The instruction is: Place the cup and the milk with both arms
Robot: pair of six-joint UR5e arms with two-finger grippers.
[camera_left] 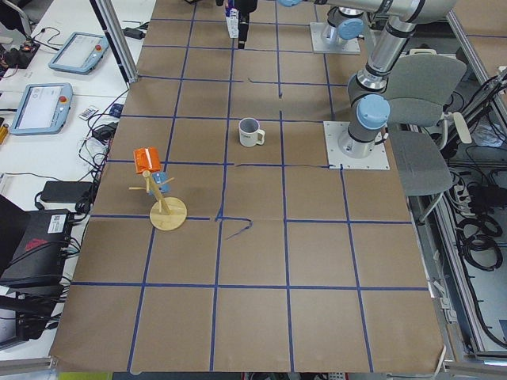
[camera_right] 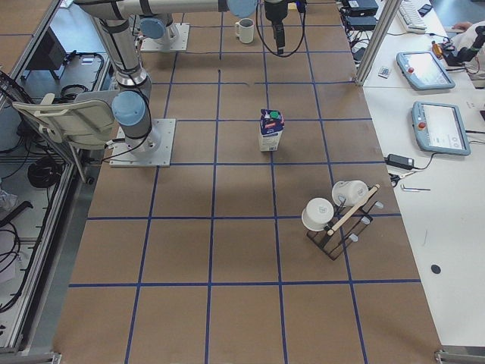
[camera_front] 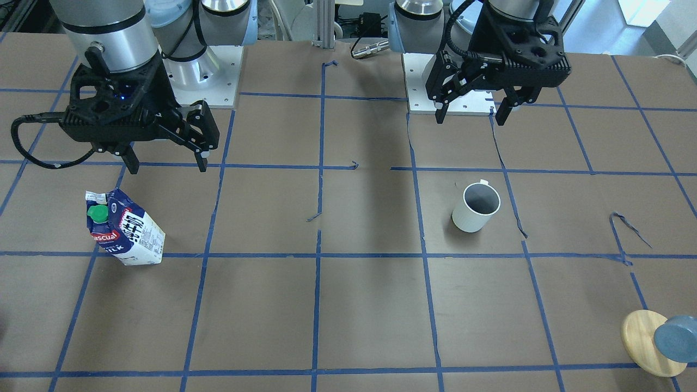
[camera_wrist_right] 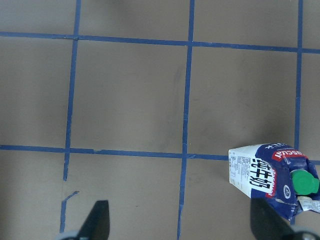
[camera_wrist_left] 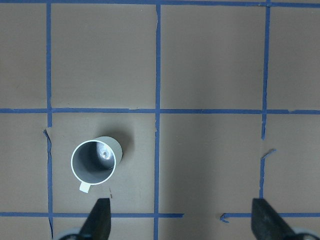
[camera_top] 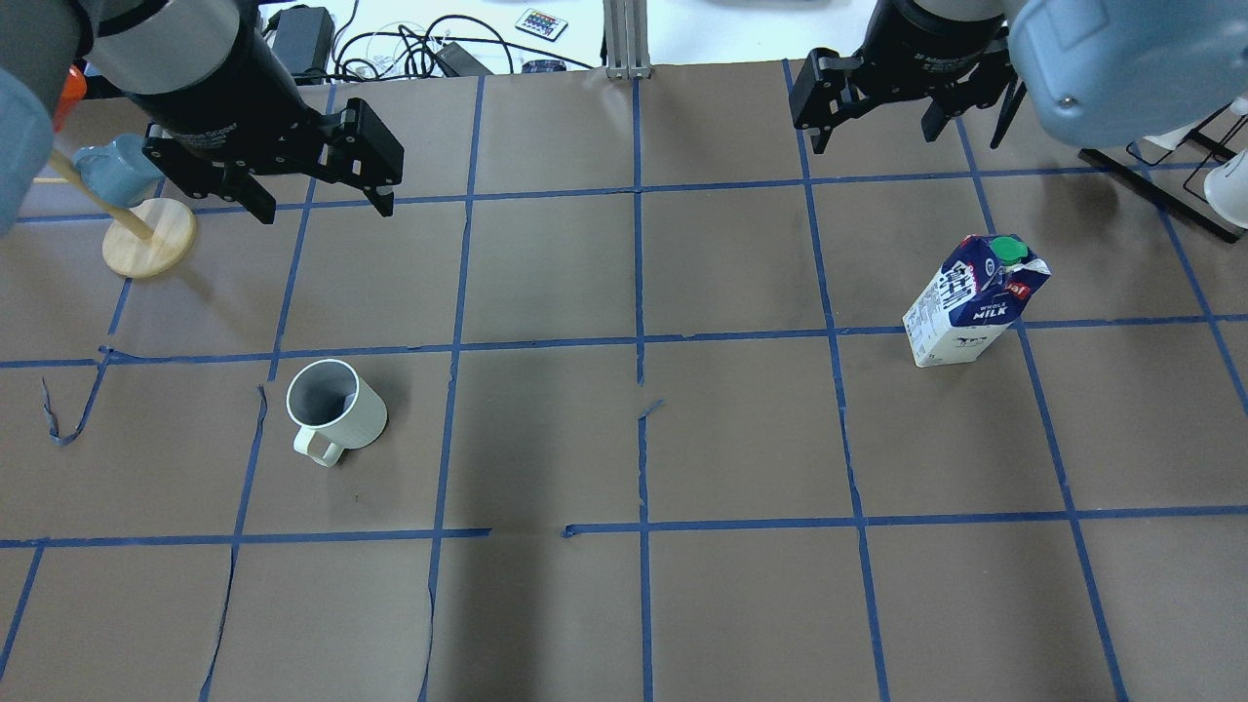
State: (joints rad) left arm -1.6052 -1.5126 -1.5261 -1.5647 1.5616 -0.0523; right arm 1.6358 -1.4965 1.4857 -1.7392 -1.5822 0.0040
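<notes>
I need to move my right gripper to the milk carton next and close it on the carton's top [camera_front: 110,205] [camera_wrist_right: 297,191], with its fingers on either side beside the green cap.
The smooth off-white cup [camera_front: 475,207] stands upright on the brown table, handle toward the front left in the overhead view [camera_top: 336,409]; it also shows in the left wrist view [camera_wrist_left: 94,161]. My left gripper [camera_front: 470,117] hangs open and empty above the table, short of the cup on the robot's side. The milk carton [camera_front: 124,227] stands upright with its green cap on top, and also shows in the overhead view [camera_top: 975,302] and the right wrist view [camera_wrist_right: 272,177]. My right gripper [camera_front: 167,165] hangs open and empty, above and beside the carton.
A wooden mug tree [camera_top: 146,234] with a blue-grey mug stands at the table's far left corner. A black rack [camera_right: 333,216] with white cups stands on the far right. Blue tape lines grid the brown paper, with a few torn strips [camera_front: 623,228].
</notes>
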